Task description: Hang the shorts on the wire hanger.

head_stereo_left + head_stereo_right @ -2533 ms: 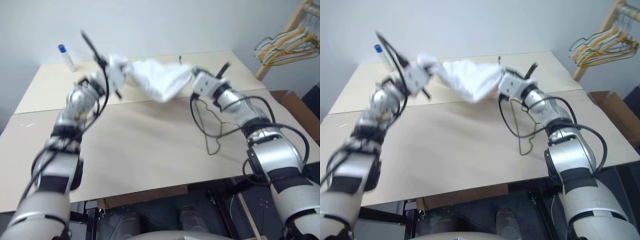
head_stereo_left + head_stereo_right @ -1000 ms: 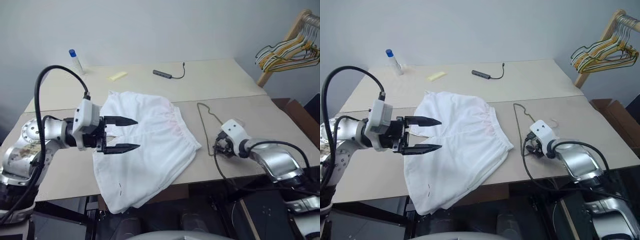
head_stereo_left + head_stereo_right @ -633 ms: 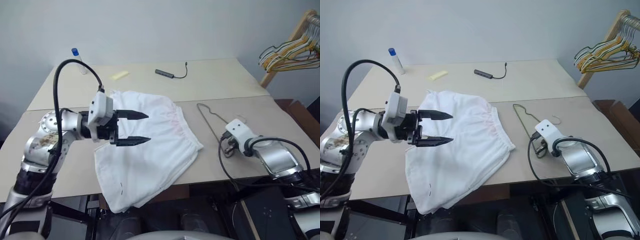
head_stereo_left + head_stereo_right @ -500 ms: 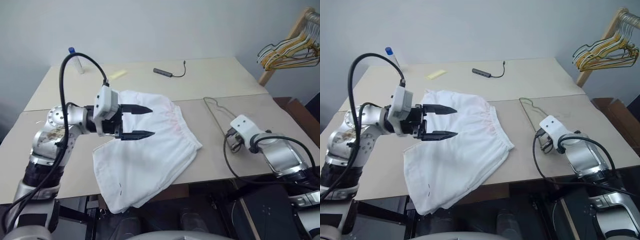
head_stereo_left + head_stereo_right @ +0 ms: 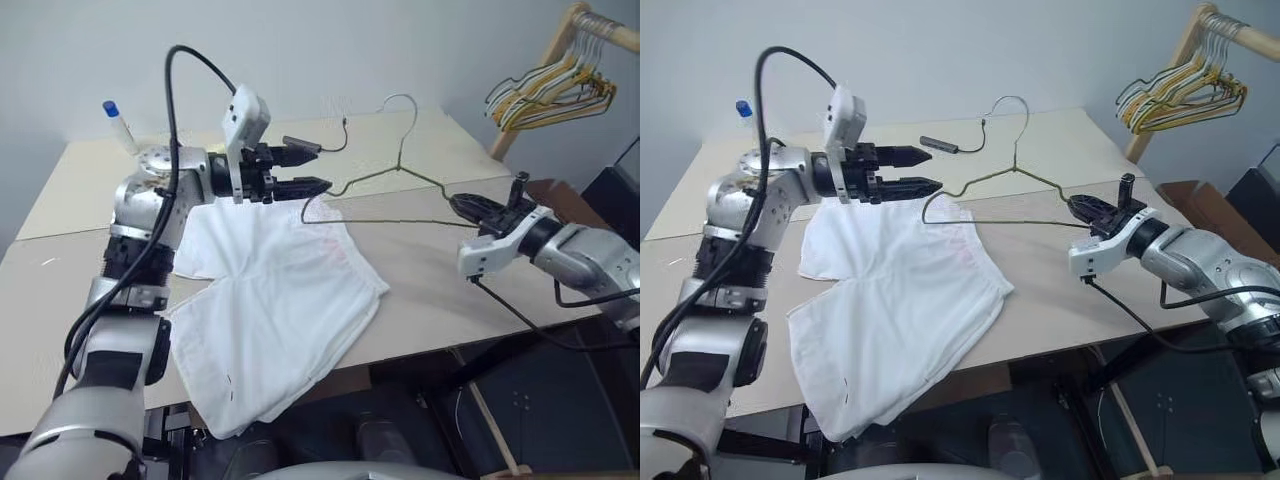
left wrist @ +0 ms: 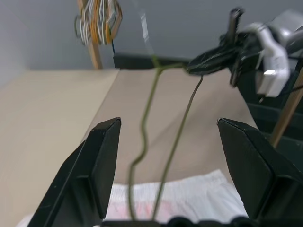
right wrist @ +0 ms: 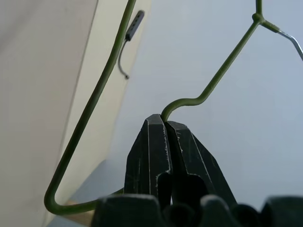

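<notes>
I am pinching the hanger's sloping part with my right gripper, so I will hold the hanger's free corner with my left gripper while my right gripper takes the hanger's bottom bar (image 5: 458,223).
The white shorts (image 5: 270,300) lie spread on the table (image 5: 430,290), one leg drooping over its front edge. Above the table's right half hangs the wire hanger (image 5: 385,180), upright with its hook (image 5: 400,100) on top. My right gripper (image 5: 458,205) is shut on the hanger's right corner, and in the right wrist view the fingers (image 7: 151,142) pinch the olive wire (image 7: 208,90). My left gripper (image 5: 318,168) stands open by the hanger's left corner, above the shorts' waistband. In the left wrist view the wire (image 6: 144,127) runs between its fingers (image 6: 104,161) without touching them.
A bunch of yellowish and pale hangers (image 5: 545,90) hangs on a wooden rack at the far right. A blue-capped bottle (image 5: 118,122) stands at the table's far left, and a dark adapter with cable (image 5: 940,145) lies near the far edge. A brown box (image 5: 1200,205) sits right of the table.
My right gripper has shut on the hanger, lifted it off the table and rolled it upright. My open left gripper has moved from over the shorts up to the hanger's left corner.
</notes>
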